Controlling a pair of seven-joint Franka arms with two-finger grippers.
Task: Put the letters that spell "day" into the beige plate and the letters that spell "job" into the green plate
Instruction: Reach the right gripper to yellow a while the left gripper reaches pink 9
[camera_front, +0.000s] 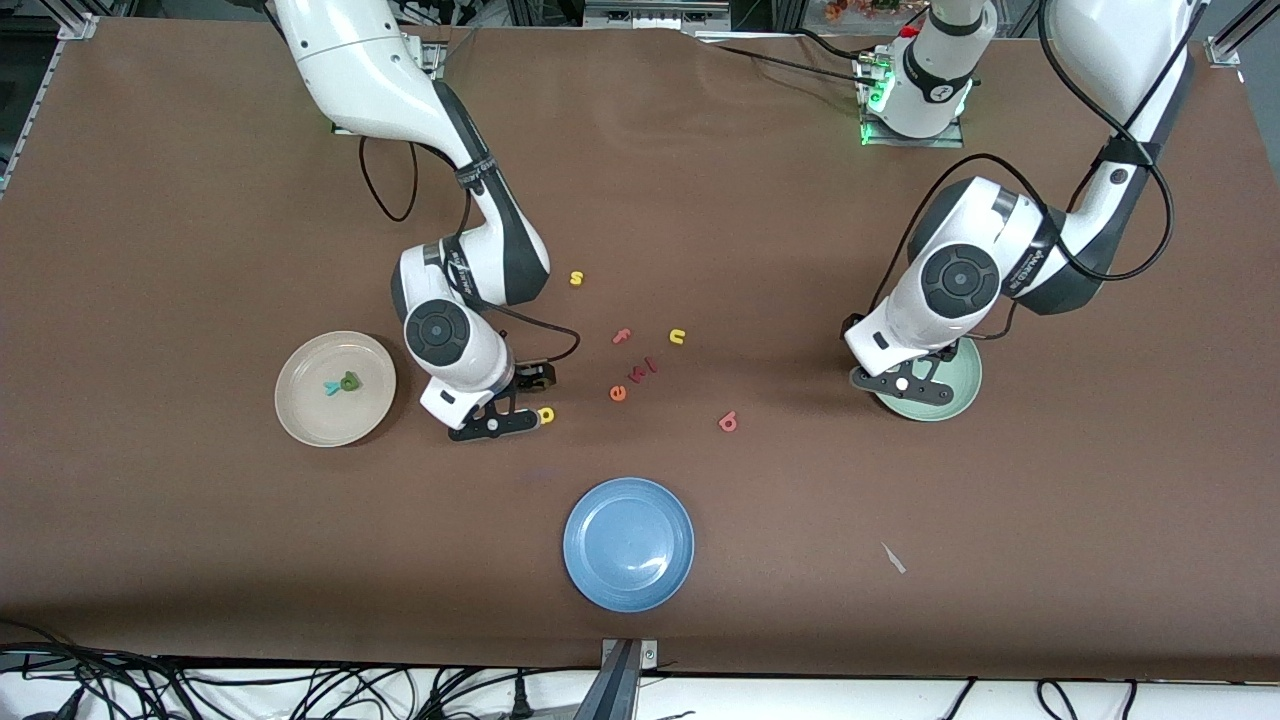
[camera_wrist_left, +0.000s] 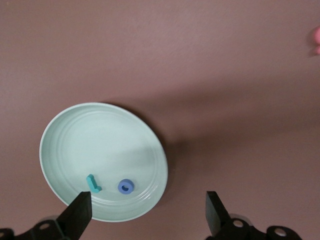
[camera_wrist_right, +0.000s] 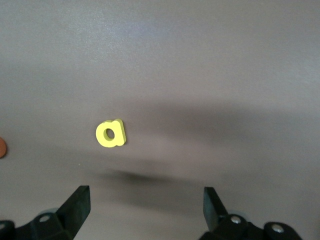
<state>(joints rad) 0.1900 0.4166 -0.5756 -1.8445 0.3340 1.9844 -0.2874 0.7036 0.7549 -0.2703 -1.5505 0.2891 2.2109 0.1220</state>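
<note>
I will next move my left gripper to the salmon b between the two arms and close it across the salmon b's loop (camera_front: 727, 424) (camera_wrist_left: 317, 36), because "job" still needs it.
The beige plate (camera_front: 305, 415) at the right arm's end holds the dark green d (camera_front: 349, 381) and the teal y (camera_front: 331, 387). The yellow a (camera_front: 545, 414) (camera_wrist_right: 111, 133) lies on the table beside my right gripper (camera_front: 493, 425) (camera_wrist_right: 147, 207), which hangs open and empty just above the table. The green plate (camera_front: 958, 395) (camera_wrist_left: 100, 145) holds the teal j (camera_wrist_left: 93, 184) and the blue o (camera_wrist_left: 125, 186). My left gripper (camera_front: 900, 383) (camera_wrist_left: 147, 215) hovers open and empty over that plate's edge. The salmon b (camera_front: 727, 422) lies on the table between the two arms.
A blue plate (camera_front: 628, 543) sits nearest the front camera. Loose letters lie mid-table: yellow s (camera_front: 576, 278), pink f (camera_front: 621, 337), yellow u (camera_front: 677, 337), orange e (camera_front: 618, 393) and small pink pieces (camera_front: 642, 370). A pale scrap (camera_front: 893, 558) lies toward the left arm's end.
</note>
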